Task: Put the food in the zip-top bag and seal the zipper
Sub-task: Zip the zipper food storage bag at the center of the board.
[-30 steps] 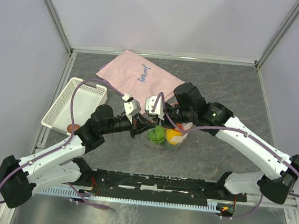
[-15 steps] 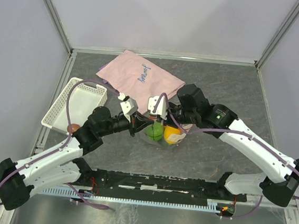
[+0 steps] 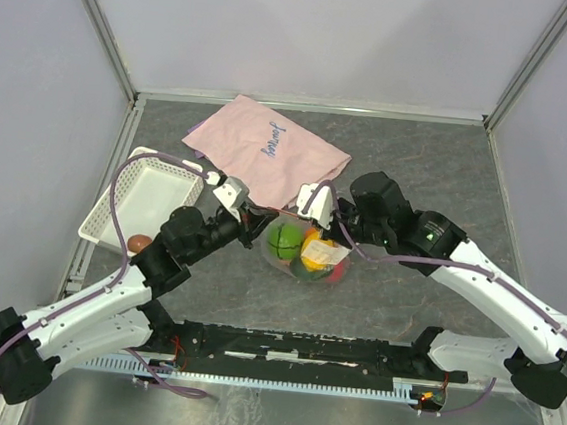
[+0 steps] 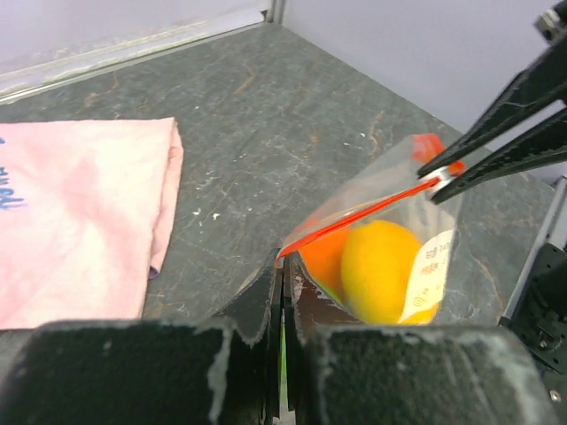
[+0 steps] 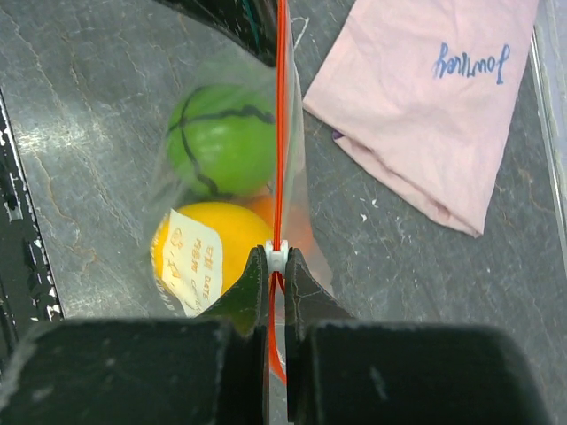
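Note:
The robot's right gripper needs to release the white slider on the dark table [image 3: 350,282] slightly behind the black front rail.
The clear zip-top bag [image 3: 305,255] hangs between my two grippers, holding a green fruit [image 3: 284,239], a yellow-orange fruit [image 3: 313,248] and a red fruit [image 3: 337,269]. My left gripper [image 4: 283,261] is shut on the bag's corner at one end of the red-orange zipper [image 4: 354,217]. My right gripper [image 5: 277,261] is shut on the white slider [image 5: 277,255] on the zipper [image 5: 281,133], which is stretched taut. In the top view the left gripper [image 3: 261,220] and right gripper [image 3: 330,229] flank the bag. A brown fruit [image 3: 138,244] lies at the basket's near corner.
The pink cloth with blue writing [image 3: 270,146] lies just behind the bag, and also shows in the right wrist view [image 5: 425,97]. The white slotted basket [image 3: 112,218] stands at the left. Cage posts and walls enclose the dark table.
The two grippers have drawn apart, left going left and right going right, pulling the zipper strip taut. The bag has shifted slightly left and more fruit shows through it.

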Available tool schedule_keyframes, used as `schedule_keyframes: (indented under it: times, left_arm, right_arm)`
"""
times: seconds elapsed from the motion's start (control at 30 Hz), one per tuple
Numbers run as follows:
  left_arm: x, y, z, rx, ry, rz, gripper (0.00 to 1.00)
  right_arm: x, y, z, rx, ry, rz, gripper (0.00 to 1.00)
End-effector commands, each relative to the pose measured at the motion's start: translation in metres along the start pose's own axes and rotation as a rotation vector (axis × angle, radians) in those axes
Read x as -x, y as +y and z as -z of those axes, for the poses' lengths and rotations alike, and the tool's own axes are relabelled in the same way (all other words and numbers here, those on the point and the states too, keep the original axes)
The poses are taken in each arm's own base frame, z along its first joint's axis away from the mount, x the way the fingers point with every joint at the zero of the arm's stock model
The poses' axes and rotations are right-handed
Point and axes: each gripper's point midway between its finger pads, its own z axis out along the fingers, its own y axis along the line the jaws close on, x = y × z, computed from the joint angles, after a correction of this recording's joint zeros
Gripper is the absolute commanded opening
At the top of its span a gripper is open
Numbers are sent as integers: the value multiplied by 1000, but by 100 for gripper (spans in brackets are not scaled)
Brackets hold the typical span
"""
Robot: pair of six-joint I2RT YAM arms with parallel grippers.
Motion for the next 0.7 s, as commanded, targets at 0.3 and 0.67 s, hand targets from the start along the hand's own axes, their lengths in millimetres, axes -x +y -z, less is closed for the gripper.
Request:
schedule_keyframes:
  times: [0.3,0.67]
  left_arm:
    - [0,63,14,370,-25,78,3]
    - [-6,79,17,477,4,92,3]
  right_arm:
    - [-31,-21,57,-212,135,-138,2]
    - [-70,-28,99,-361,282,-208,2]
